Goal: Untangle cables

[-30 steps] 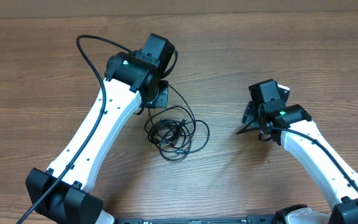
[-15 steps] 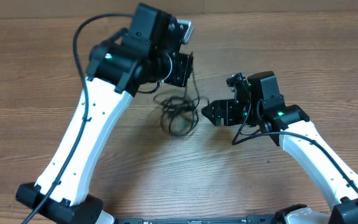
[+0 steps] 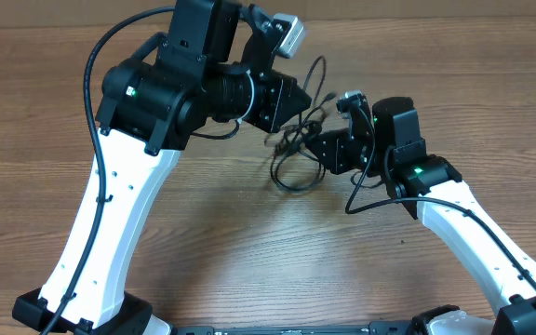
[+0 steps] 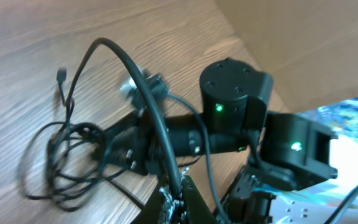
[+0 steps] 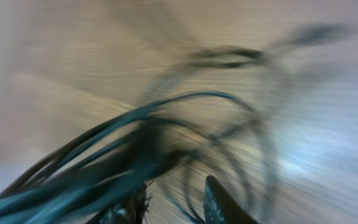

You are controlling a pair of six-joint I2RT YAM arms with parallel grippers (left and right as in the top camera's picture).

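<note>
The piece of cable in my left gripper curves into loops that are still tangled together beside my right gripper, so I will lower it, open and grab the loops' edge point(image 3: 275, 171).
The cables point(image 3: 293, 173) are thin black cords in a tangled bundle, hanging partly lifted off the table between the two arms. My left gripper point(image 3: 289, 99) is raised and shut on one strand; in the left wrist view the jaws point(image 4: 178, 196) pinch a cord that arcs up and over to the loose loops point(image 4: 64, 155) on the wood. My right gripper point(image 3: 317, 149) is at the right side of the bundle. In the right wrist view its fingers point(image 5: 174, 208) are apart, and blurred cable strands point(image 5: 135, 140) cross just ahead of them.
A wooden table point(image 3: 249, 261) lies under both arms. A thick black robot cable point(image 3: 96, 65) loops off the left arm. The right arm's body point(image 4: 235, 106) fills the middle of the left wrist view. A cardboard wall point(image 4: 303, 43) stands behind the table.
My left gripper has risen and moved right, lifting the cable bundle off the table with it. My right gripper has swung left up to the bundle.
</note>
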